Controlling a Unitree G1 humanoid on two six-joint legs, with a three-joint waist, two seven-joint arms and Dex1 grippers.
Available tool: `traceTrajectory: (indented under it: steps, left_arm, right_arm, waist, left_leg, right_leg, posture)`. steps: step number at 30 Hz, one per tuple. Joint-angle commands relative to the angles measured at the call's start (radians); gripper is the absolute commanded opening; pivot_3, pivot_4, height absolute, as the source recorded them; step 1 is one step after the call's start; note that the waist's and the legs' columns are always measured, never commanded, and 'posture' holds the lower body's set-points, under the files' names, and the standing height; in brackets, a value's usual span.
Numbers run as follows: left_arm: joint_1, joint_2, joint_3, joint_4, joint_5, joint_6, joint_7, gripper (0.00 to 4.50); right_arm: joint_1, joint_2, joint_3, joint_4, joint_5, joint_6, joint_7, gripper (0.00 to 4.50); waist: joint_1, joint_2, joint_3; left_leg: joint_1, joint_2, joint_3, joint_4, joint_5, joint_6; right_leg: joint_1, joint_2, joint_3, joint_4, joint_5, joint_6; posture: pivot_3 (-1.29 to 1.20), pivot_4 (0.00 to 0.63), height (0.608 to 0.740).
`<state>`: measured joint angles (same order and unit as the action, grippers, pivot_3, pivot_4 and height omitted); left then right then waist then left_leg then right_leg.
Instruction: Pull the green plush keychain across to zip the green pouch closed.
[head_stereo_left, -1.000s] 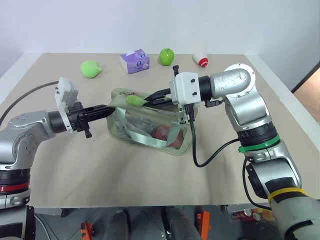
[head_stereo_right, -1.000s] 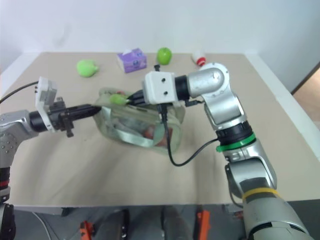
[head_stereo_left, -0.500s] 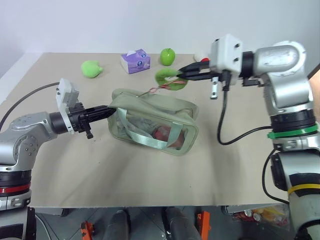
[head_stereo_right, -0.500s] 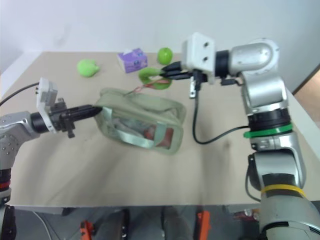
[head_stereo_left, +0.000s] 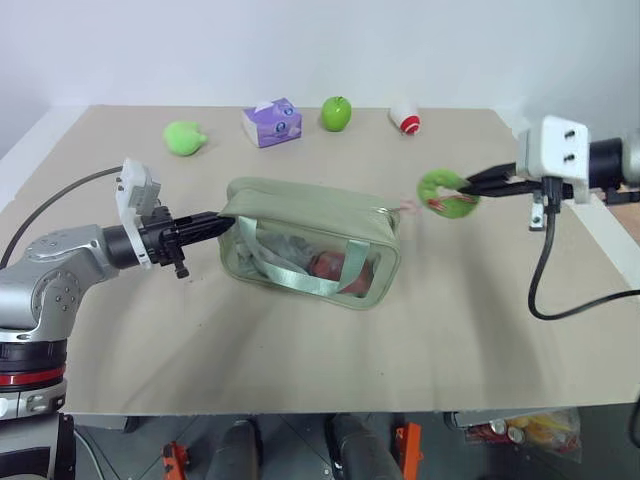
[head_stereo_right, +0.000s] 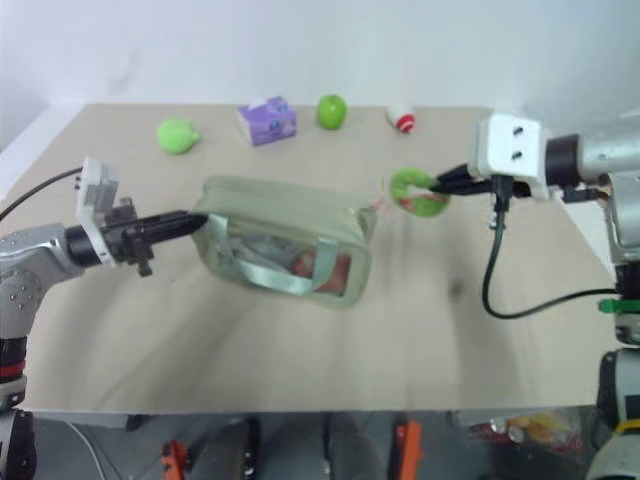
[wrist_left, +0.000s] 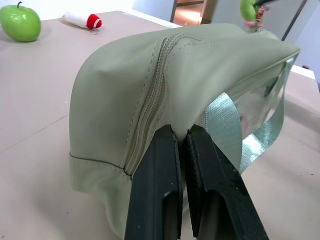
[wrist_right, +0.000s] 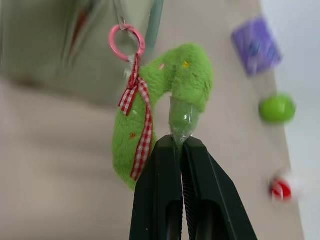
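Next, I put the green plush keychain down with my right gripper on the table (head_stereo_left: 404, 284) beside the green pouch's pink-ring end, near the pouch's front corner.
The green pouch (head_stereo_left: 300, 232) lies mid-table with its top zipper (wrist_left: 150, 95) drawn shut along the ridge. Through its clear side, with a green strap hanging across the outside, I see red items. My left gripper (head_stereo_left: 222, 224) is shut on the fabric at the pouch's left end, fingers (wrist_left: 165, 170) pinching the corner. The green plush keychain (head_stereo_left: 446, 193) hangs in the air just right of the pouch's right end, joined to it by a pink ring (wrist_right: 126, 41). My right gripper (head_stereo_left: 476, 186) is shut on the plush keychain (wrist_right: 175, 95), pinching a small clear tag on it.
Along the far table edge sit a lime plush blob (head_stereo_left: 183, 137), a purple tissue pack (head_stereo_left: 271, 122), a green apple (head_stereo_left: 336, 113) and a small red-and-white object (head_stereo_left: 405, 119). The table's right edge (head_stereo_left: 605, 240) runs under my right arm.
My right gripper has swept from over the pouch's left part to past its right end, carrying the plush keychain. The zipper now looks shut. The left gripper has kept its hold.
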<state>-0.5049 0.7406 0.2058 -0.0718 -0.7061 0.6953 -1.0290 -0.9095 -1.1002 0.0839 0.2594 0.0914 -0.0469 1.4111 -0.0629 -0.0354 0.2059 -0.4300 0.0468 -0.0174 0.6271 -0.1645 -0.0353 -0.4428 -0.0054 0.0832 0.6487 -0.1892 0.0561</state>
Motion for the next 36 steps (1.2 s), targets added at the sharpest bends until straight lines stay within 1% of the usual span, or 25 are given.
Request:
traceTrajectory:
  steps: [1,5,8,9,11,15,19,21,22,23,27,29,32,35,36]
  left_arm:
    - [-0.002,0.019,0.023,-0.008,-0.009,-0.006,-0.007,0.0]
    - [0.006,0.019,0.03,-0.007,-0.01,0.0,-0.002,0.0]
    - [0.025,0.016,0.044,-0.018,-0.019,0.01,0.012,0.0]
    - [0.031,0.014,0.048,-0.023,-0.022,0.012,0.017,0.0]
    - [0.037,0.014,0.051,-0.028,-0.026,0.015,0.02,0.0]
    - [0.044,0.012,0.064,-0.037,-0.043,0.023,0.042,0.0]
    - [0.055,0.016,0.071,-0.051,-0.052,0.03,0.056,0.0]
    - [0.057,0.019,0.075,-0.056,-0.057,0.035,0.063,0.0]
    - [0.058,0.021,0.077,-0.056,-0.058,0.036,0.066,0.0]
    - [0.059,0.023,0.078,-0.058,-0.06,0.038,0.069,0.0]
    - [0.059,0.024,0.08,-0.06,-0.055,0.04,0.081,0.0]
    - [0.058,0.024,0.079,-0.057,-0.05,0.037,0.088,0.0]
    - [0.058,0.022,0.08,-0.051,-0.046,0.035,0.099,0.0]
    - [0.061,0.02,0.082,-0.043,-0.043,0.046,0.117,0.0]
    - [0.062,0.02,0.082,-0.041,-0.043,0.047,0.118,0.0]
  right_arm:
    - [0.023,-0.061,-0.019,0.003,-0.068,-0.056,-0.027,0.03]
    - [0.072,-0.064,-0.02,-0.043,-0.08,-0.056,-0.037,0.03]
    - [0.208,-0.003,0.037,-0.224,-0.077,-0.028,-0.049,0.03]
    - [0.246,0.029,0.071,-0.267,-0.095,-0.026,-0.064,0.03]
    - [0.279,0.06,0.099,-0.302,-0.122,-0.022,-0.086,0.03]
    - [0.306,0.16,0.239,-0.166,-0.335,-0.117,-0.219,0.03]
    - [0.294,0.221,0.305,-0.027,-0.435,-0.182,-0.29,0.03]
    - [0.291,0.239,0.319,0.009,-0.45,-0.2,-0.303,0.03]
    - [0.294,0.247,0.321,0.014,-0.444,-0.198,-0.295,0.03]
    - [0.297,0.251,0.324,0.016,-0.439,-0.198,-0.286,0.03]
    - [0.312,0.245,0.321,0.003,-0.424,-0.184,-0.248,0.03]
    - [0.319,0.234,0.301,-0.014,-0.388,-0.154,-0.216,0.03]
    - [0.32,0.228,0.241,-0.048,-0.289,-0.079,-0.16,0.03]
    - [0.302,0.229,0.107,-0.089,-0.079,0.088,-0.089,0.03]
    - [0.298,0.23,0.082,-0.095,-0.044,0.119,-0.079,0.03]
  waist:
    - [0.0,0.0,0.0]
    - [-0.003,0.0,0.0]
    - [-0.004,0.0,0.0]
    - [-0.004,0.0,0.0]
    - [-0.005,-0.003,-0.002]
    - [-0.009,0.0,-0.001]
    - [-0.011,-0.002,-0.002]
    - [-0.014,-0.009,-0.006]
    - [-0.015,-0.015,-0.009]
    - [-0.015,-0.017,-0.011]
    - [-0.015,-0.018,-0.011]
    - [-0.014,-0.018,-0.011]
    - [-0.013,-0.018,-0.011]
    - [-0.012,-0.018,-0.011]
    - [-0.012,-0.017,-0.011]
  left_leg:
    - [0.0,0.0,0.0,0.0,0.0,0.0]
    - [0.001,0.0,0.0,0.001,0.0,0.0]
    - [0.001,0.0,0.0,0.001,0.0,0.0]
    - [0.001,0.0,0.0,0.001,0.0,0.0]
    - [0.003,0.001,0.0,-0.001,0.0,0.0]
    - [0.002,0.0,0.001,0.0,0.0,0.0]
    - [0.004,0.001,0.002,0.003,0.0,0.0]
    - [0.008,0.001,0.002,0.003,0.0,0.0]
    - [0.009,0.001,0.001,0.003,0.0,0.0]
    - [0.01,0.001,0.001,0.003,0.0,0.0]
    - [0.011,0.001,0.002,0.005,0.0,-0.001]
    - [0.011,0.001,0.002,0.005,0.0,-0.001]
    - [0.011,0.001,0.002,0.005,0.0,-0.001]
    - [0.01,0.001,0.001,0.005,0.0,0.0]
    - [0.01,0.001,0.001,0.003,0.0,0.0]
  right_leg:
    - [0.0,0.0,0.0,0.0,0.0,0.0]
    - [0.0,0.0,0.0,0.0,0.0,0.001]
    - [0.001,0.0,0.0,0.0,0.0,0.001]
    - [0.001,0.0,0.0,0.0,0.0,0.001]
    - [0.002,0.001,0.0,0.001,0.0,0.0]
    - [0.001,0.0,0.001,0.001,0.001,0.001]
    - [0.003,0.0,0.001,0.001,0.001,0.001]
    - [0.006,0.001,0.001,0.001,0.001,0.001]
    - [0.006,0.001,0.001,0.001,0.001,0.001]
    - [0.007,0.001,0.001,0.001,0.002,0.0]
    - [0.008,0.0,0.001,-0.001,0.001,-0.001]
    - [0.008,0.0,0.001,-0.002,0.001,-0.002]
    - [0.008,0.0,0.001,-0.001,0.002,-0.002]
    - [0.008,0.0,0.001,-0.001,0.002,-0.002]
    - [0.008,0.0,0.001,-0.001,0.002,-0.001]
  posture:
    - [0.0,0.15,0.74]
    - [0.0,0.15,0.74]
    - [0.0,0.15,0.74]
    - [0.0,0.15,0.74]
    - [0.0,0.15,0.74]
    - [0.0,0.15,0.74]
    - [0.0,0.15,0.74]
    - [0.0,0.15,0.74]
    - [0.0,0.15,0.74]
    - [0.0,0.15,0.74]
    - [0.0,0.15,0.74]
    - [0.0,0.15,0.74]
    - [0.0,0.15,0.74]
    - [0.0,0.15,0.74]
    - [0.0,0.15,0.74]
